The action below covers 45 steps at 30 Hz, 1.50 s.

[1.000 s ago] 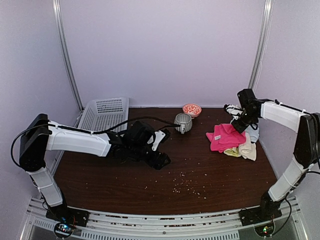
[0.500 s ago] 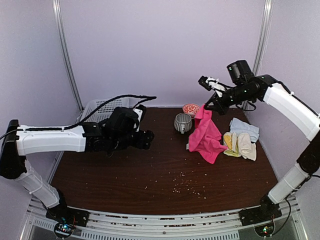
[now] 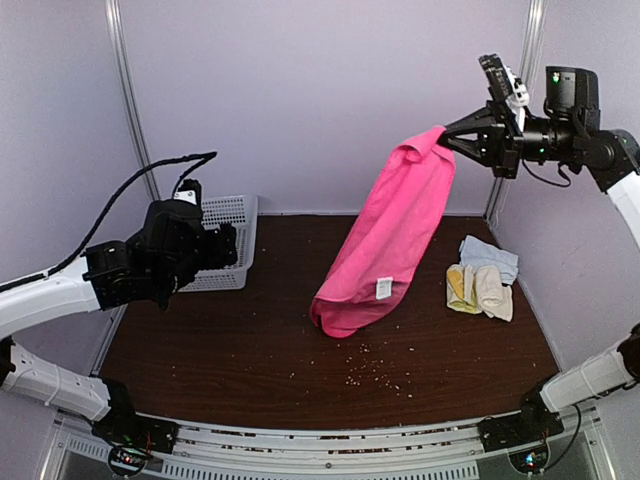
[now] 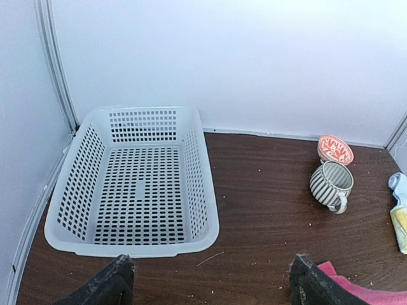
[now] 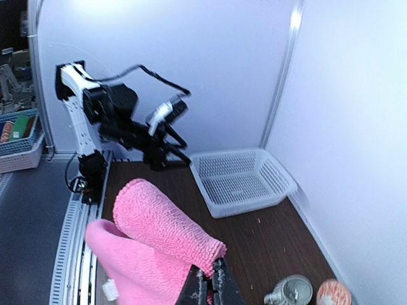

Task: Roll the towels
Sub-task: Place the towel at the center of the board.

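Observation:
My left gripper should next close on the lower end (image 3: 319, 309) (image 4: 328, 269) of the pink towel, at the side nearest the white basket, to help spread it.
A bright pink towel (image 3: 390, 235) hangs full length from my right gripper (image 3: 447, 140), which is raised high at the right and shut on the towel's top edge. The towel's lower end hangs above the table. In the right wrist view, the pink towel (image 5: 159, 232) folds over just above the closed gripper (image 5: 208, 287). Yellow (image 3: 458, 287), cream (image 3: 491, 292) and pale blue (image 3: 490, 254) towels lie bunched at the right. My left gripper (image 3: 222, 247) hovers beside the basket. In its wrist view the left gripper (image 4: 213, 283) is open and holds nothing, and the pink towel (image 4: 356, 295) shows at the lower right.
A white perforated basket (image 4: 205, 190) sits at the back left (image 3: 228, 210). A striped mug (image 4: 331, 185) and a small red-patterned bowl (image 4: 334, 149) stand near the back wall, hidden behind the hanging towel in the top view. Crumbs (image 3: 365, 372) dot the dark wooden table.
My right gripper has lifted the pink towel off the pile, up and back to the right, so it now hangs unfolded. My left arm has drawn back left toward the basket, its jaws widening.

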Tool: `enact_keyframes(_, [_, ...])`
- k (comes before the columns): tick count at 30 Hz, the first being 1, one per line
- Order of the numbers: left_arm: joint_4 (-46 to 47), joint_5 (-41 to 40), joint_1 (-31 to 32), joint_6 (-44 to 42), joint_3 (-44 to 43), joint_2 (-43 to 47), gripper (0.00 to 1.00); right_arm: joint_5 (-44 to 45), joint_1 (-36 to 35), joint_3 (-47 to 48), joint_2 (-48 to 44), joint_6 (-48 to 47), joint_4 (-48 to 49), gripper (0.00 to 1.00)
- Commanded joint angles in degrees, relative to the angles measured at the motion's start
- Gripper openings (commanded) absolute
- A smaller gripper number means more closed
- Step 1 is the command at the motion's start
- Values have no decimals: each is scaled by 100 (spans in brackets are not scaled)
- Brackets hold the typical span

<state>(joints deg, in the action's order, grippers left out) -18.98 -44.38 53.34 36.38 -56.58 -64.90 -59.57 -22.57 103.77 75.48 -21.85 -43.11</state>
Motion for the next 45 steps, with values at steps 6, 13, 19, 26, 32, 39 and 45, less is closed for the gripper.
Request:
enact_keyframes(6, [451,1631,1,-1228,299,-429,78,839,2439,-3445,184,-3336,-2261,6])
enact_keyframes(13, [241,3407,282,-1983,21,-1402,71,1240,3604,-3836,549,-4222,-2972,59])
enact_keyframes(19, [-273,3957,660,-2422,-172,-2002,72,1798,3070,-4030,195,-3967,-2271,58])
enact_keyframes(26, [-161,4198,836,-2625,27,-1918,98,3441,1555,-4599,98,-2816,-651,49])
enact_keyframes(32, [407,3995,813,-3059,297,-2188,82,4251,430,-4822,718,-2191,219,45])
enact_keyframes(39, [1136,4367,765,-3209,487,-2609,71,5053,-71,-4731,1489,-1805,623,48])
enact_keyframes(45, [1351,4160,765,-3362,231,-3092,72,5346,-79,-4610,1843,-1744,618,50])
